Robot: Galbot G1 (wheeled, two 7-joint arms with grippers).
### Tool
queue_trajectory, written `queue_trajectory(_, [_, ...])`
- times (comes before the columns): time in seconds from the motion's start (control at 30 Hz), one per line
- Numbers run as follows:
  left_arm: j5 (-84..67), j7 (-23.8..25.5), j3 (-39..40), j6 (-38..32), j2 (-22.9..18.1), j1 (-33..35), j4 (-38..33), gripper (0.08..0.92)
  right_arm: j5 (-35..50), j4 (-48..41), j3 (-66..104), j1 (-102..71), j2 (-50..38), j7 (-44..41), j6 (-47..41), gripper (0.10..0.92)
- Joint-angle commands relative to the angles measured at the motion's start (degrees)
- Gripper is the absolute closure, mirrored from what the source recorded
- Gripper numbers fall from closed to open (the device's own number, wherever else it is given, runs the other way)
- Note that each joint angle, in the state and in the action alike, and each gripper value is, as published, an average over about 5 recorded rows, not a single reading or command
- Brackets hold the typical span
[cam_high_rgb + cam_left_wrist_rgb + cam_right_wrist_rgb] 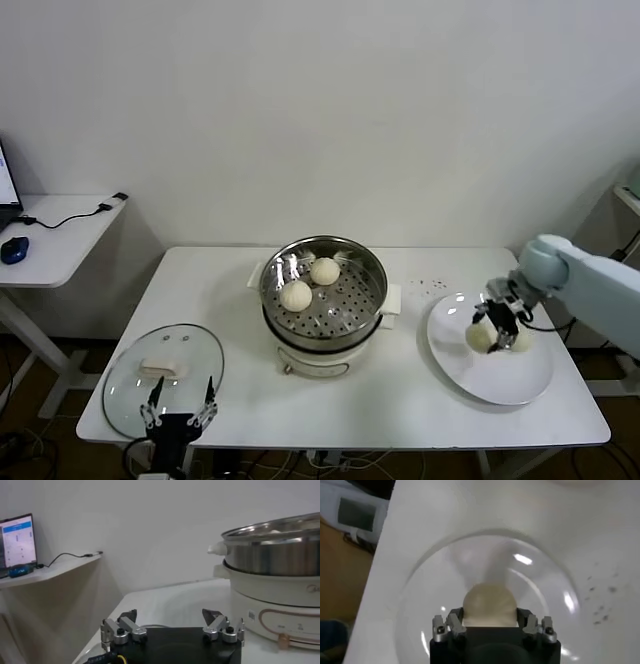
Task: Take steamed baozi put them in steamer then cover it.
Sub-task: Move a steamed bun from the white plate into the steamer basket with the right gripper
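Observation:
Next, my right gripper lets go of the baozi on the bare front part of the steamer's perforated bottom (328, 321).
The steamer (372, 262) stands mid-table on its white pot base, with two steamed baozi (296, 295) (325, 271) on its perforated floor. Two more baozi (480, 338) (521, 340) lie on the white plate (500, 385) at the right. My right gripper (497, 322) is down on the plate, shut on one baozi (489, 600), which fills the gap between the fingers (454, 620). The cover (130, 385), clear glass with a white handle, lies flat at the front left. My left gripper (179, 412) hangs open at the table's front edge beside the cover, holding nothing.
A white side table (60, 240) at the far left holds a blue mouse (14, 249) and a cable. The left wrist view shows the steamer (280, 555) off to one side and a lit screen (18, 541). The plate (430, 590) sits near the table's right edge.

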Motion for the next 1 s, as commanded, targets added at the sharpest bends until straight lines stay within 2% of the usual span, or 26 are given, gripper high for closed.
queue_trajectory(0.03, [0.12,-0.07,0.04,-0.19,-0.05,0.6,-0.33,0.177,0.31,-4.56,-12.05,24.39,14.73,-4.57,20.65,0.347])
queue_trajectory(0.2, [0.07,0.37,0.21,-0.52,0.21,1.2,-0.88,0.177,0.96,-5.6,-12.64,27.21,24.32,-4.38,25.96,0.347])
queue_trajectory(0.5, [-0.07,0.51,0.16,-0.26,0.4,1.33,-1.26,0.177,0.25,-3.66,-11.94,24.08,37.91,-3.35,29.51,0.347])
queue_trajectory(0.7, [-0.54,0.25,-0.29,-0.36,0.41,1.89,-1.17,0.177,-1.29,-4.69,-12.24,19.11,41.62,-3.15,30.33,0.347])
queue_trajectory(1.0, [-1.32,-0.04,-0.96,-0.48,0.53,2.37,-0.61,0.177,-2.24,-0.38,-14.89,13.88,41.13,-2.73,29.91,0.347])
